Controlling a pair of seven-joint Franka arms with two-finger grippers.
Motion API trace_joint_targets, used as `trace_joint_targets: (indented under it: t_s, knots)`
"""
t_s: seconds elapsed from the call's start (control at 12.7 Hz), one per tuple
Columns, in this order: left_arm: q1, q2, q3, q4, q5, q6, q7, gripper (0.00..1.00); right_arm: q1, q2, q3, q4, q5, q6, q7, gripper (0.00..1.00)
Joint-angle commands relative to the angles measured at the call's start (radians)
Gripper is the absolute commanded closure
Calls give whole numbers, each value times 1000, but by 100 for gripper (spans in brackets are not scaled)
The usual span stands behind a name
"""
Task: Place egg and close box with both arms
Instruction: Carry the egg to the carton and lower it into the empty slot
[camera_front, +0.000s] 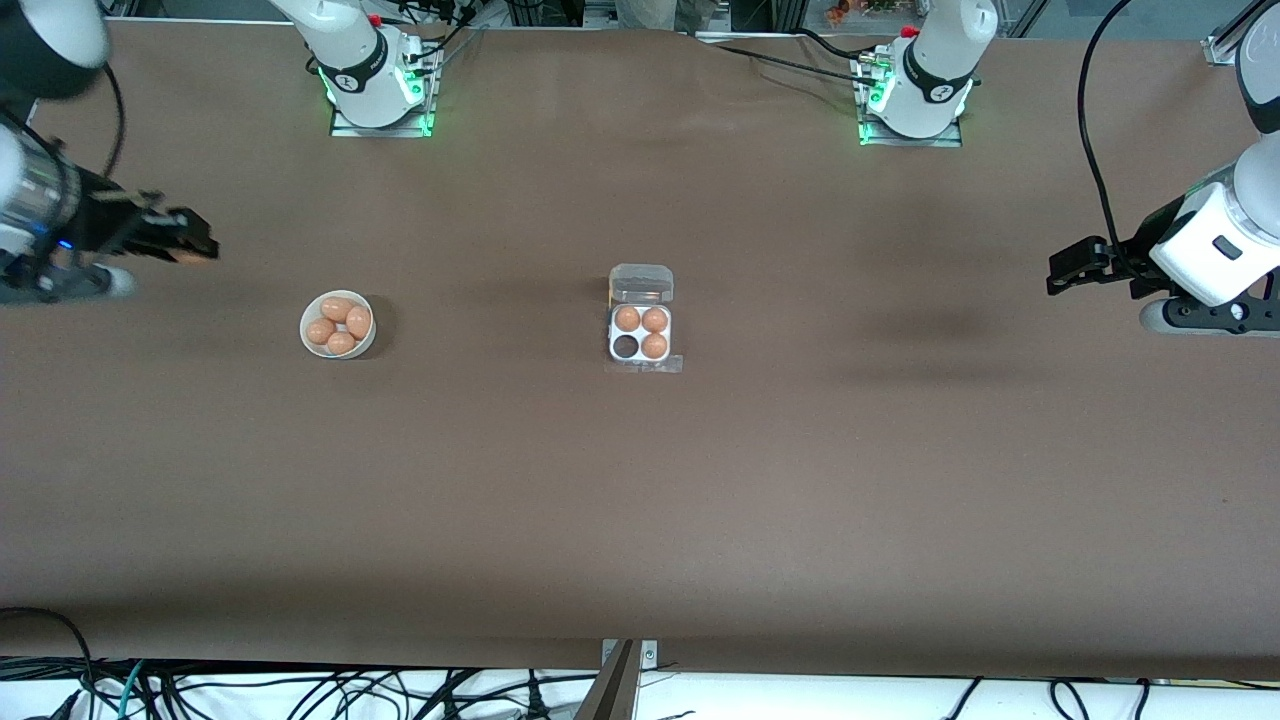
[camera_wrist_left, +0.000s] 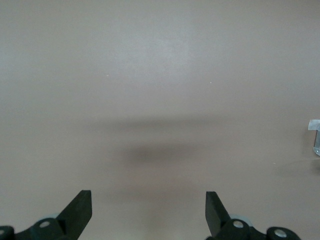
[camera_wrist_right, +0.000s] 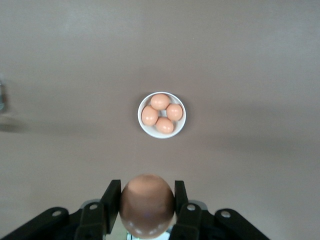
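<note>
Next, my right gripper lets go of the brown egg in the empty cell of the clear egg box (camera_front: 626, 346).
The clear egg box (camera_front: 641, 334) sits mid-table with its lid (camera_front: 641, 283) open. It holds three brown eggs and has one empty cell (camera_front: 626, 346). My right gripper (camera_front: 190, 245) is up at the right arm's end of the table, beside the white bowl (camera_front: 337, 324), and is shut on a brown egg (camera_wrist_right: 147, 204). The bowl (camera_wrist_right: 161, 115) holds several brown eggs. My left gripper (camera_front: 1065, 272) is open and empty at the left arm's end, over bare table (camera_wrist_left: 148, 200). A sliver of the box shows at the edge of the left wrist view (camera_wrist_left: 316, 137).
The brown table runs wide on all sides of the box. The two arm bases (camera_front: 375, 75) (camera_front: 915, 85) stand along the edge farthest from the front camera. Cables lie along the edge nearest to it.
</note>
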Motion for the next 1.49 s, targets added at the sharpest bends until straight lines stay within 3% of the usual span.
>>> trace_joint_targets:
  t_s: [0.0,0.24,0.63,1.02,1.41]
  knots:
    - [2,14,-2,31,-15,-15,21,0,6,57,16,71,-3,-39,70,100]
    - [2,14,-2,31,-15,-15,21,0,124,121,36,74,6,-7,237,100]
    - [0,14,-2,31,-15,-15,21,0,382,295,39,105,19,254,533,100]
    - [-1,14,-2,31,-12,-15,20,0,566,538,39,267,17,384,676,100]
    - [-1,14,-2,31,-17,-15,20,0,698,670,30,272,-20,567,794,100]
